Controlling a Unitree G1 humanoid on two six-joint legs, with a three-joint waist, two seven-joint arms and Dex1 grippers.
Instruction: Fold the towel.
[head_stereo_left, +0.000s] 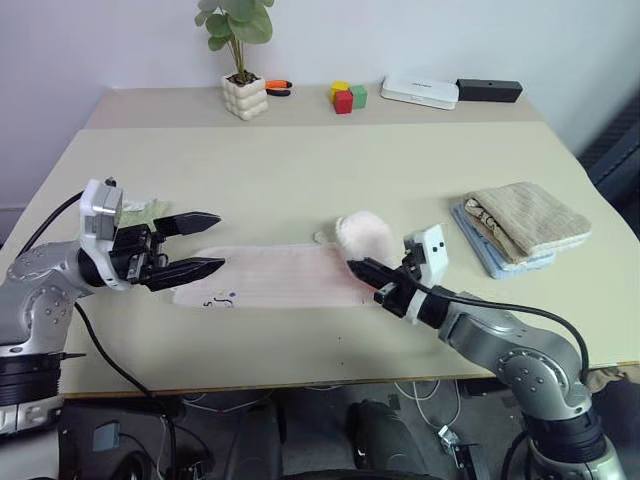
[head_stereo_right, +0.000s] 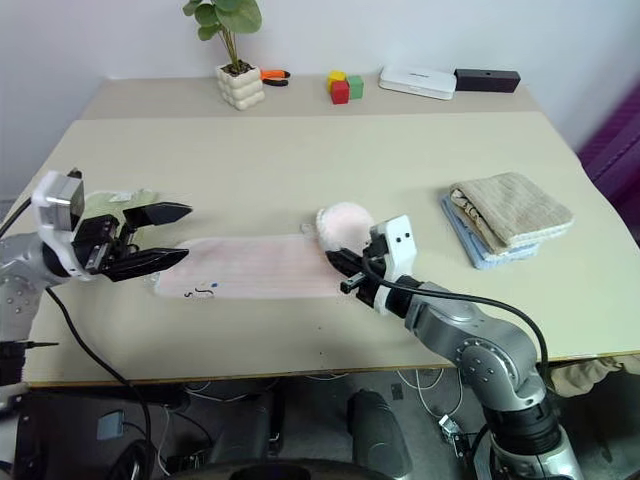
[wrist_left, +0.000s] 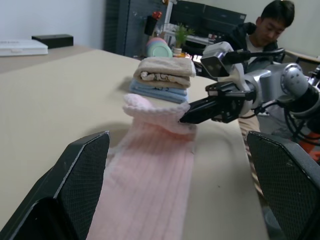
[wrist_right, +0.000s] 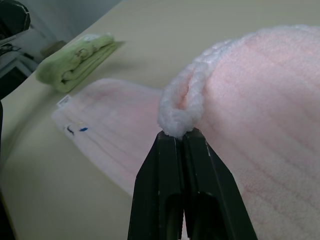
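I need to use my right gripper to release the raised end of the towel, now curled back over the rest, on the middle of the pale pink towel's flat part (head_stereo_left: 308, 274) (wrist_right: 151, 134).
The pale pink towel (head_stereo_left: 270, 278) lies stretched left to right near the table's front edge, with a small dark drawing (head_stereo_left: 220, 298) at its left front corner. Its right end (head_stereo_left: 360, 236) is lifted and curled back over the rest. My right gripper (head_stereo_left: 362, 270) is shut on that raised end; the right wrist view shows its fingers (wrist_right: 172, 190) pinching the whitish edge (wrist_right: 177, 122). My left gripper (head_stereo_left: 220, 240) hovers open just above the towel's left end, pointing along the towel toward the right gripper (wrist_left: 184, 118).
A folded light green cloth (wrist_right: 77, 60) lies behind the left gripper. A tan towel folded on a blue one (head_stereo_left: 522, 227) sits at the right. A potted plant (head_stereo_left: 243, 92), coloured blocks (head_stereo_left: 347, 96), white box (head_stereo_left: 420, 92) and black box (head_stereo_left: 489, 90) line the back. A person (wrist_left: 262, 27) sits beyond the table.
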